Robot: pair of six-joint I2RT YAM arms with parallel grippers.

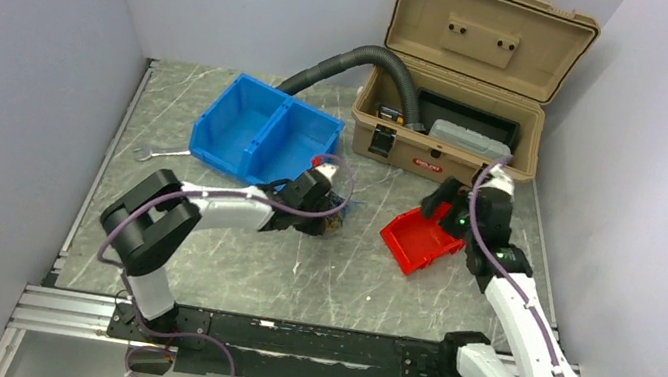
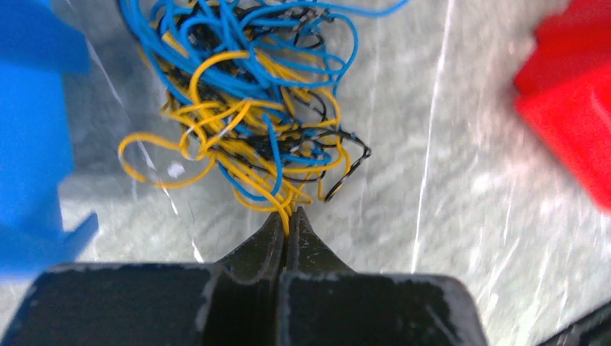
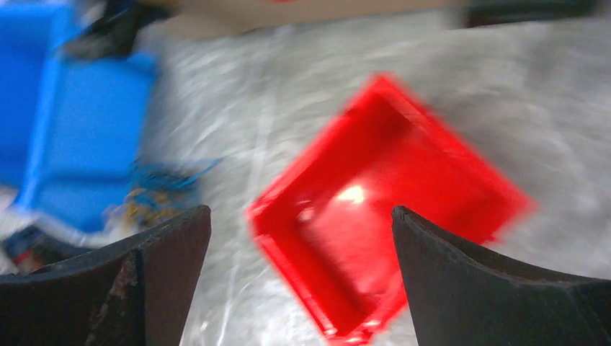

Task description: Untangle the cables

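The robot's left gripper alone holds the tightly bunched tangle, by its yellow cables, so next the right gripper takes the loose blue cable [image 2: 378, 11] before both pull apart.
A tangle of hair-thin yellow, blue and black cables [image 2: 252, 115] hangs from my left gripper above the marbled table by the blue bin; it shows in the top view [image 1: 338, 212] and, blurred, in the right wrist view [image 3: 155, 194]. My left gripper [image 2: 290, 216] is shut, its tips pinching yellow strands at the near edge of the tangle; in the top view it [image 1: 322, 205] sits right at the bundle. My right gripper [image 3: 301, 216] is open and empty above the red bin [image 3: 382, 202], and it shows in the top view [image 1: 438, 197].
A blue two-compartment bin [image 1: 263, 129] stands left of the tangle. A red bin [image 1: 418, 237] lies right of it. An open tan toolbox [image 1: 453, 116] with a black corrugated hose [image 1: 350, 60] stands at the back. A wrench [image 1: 158, 153] lies at the left.
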